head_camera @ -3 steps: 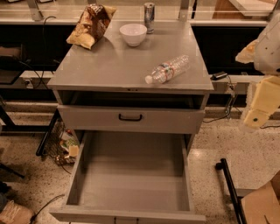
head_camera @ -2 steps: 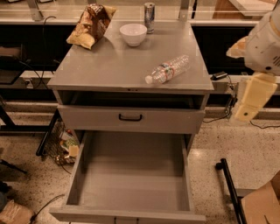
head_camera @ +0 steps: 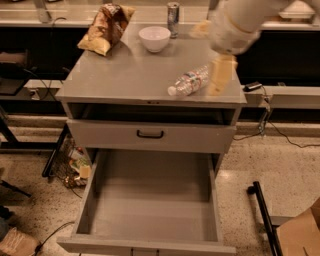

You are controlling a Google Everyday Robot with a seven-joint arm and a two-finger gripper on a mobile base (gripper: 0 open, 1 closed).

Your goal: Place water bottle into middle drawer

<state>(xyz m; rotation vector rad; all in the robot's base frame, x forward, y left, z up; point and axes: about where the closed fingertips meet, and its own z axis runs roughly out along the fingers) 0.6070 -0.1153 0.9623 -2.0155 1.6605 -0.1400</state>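
The water bottle has a labelled middle (head_camera: 197, 78) between its white cap and its base, and my gripper needs to go there next and close.
The water bottle (head_camera: 189, 80), clear with a white cap and a red-and-white label, lies on its side near the front right of the grey cabinet top (head_camera: 125, 75). My gripper (head_camera: 212, 53) hangs over the top's right side, just right of and above the bottle, open and empty; one beige finger (head_camera: 221, 75) is right beside the bottle. The middle drawer (head_camera: 85, 205) is pulled out wide at the bottom, and its flat grey floor is bare.
A chip bag (head_camera: 107, 27), a white bowl (head_camera: 154, 38) and a slim silver can (head_camera: 173, 12) stand at the back of the top. A shut drawer front with a black handle (head_camera: 150, 134) sits above the open drawer. A black bar (head_camera: 262, 215) and a cardboard box (head_camera: 300, 235) lie at the lower right.
My arm has swung left from beside the cabinet to over its top, bringing the gripper close to the bottle. The bottle and the drawer have not moved.
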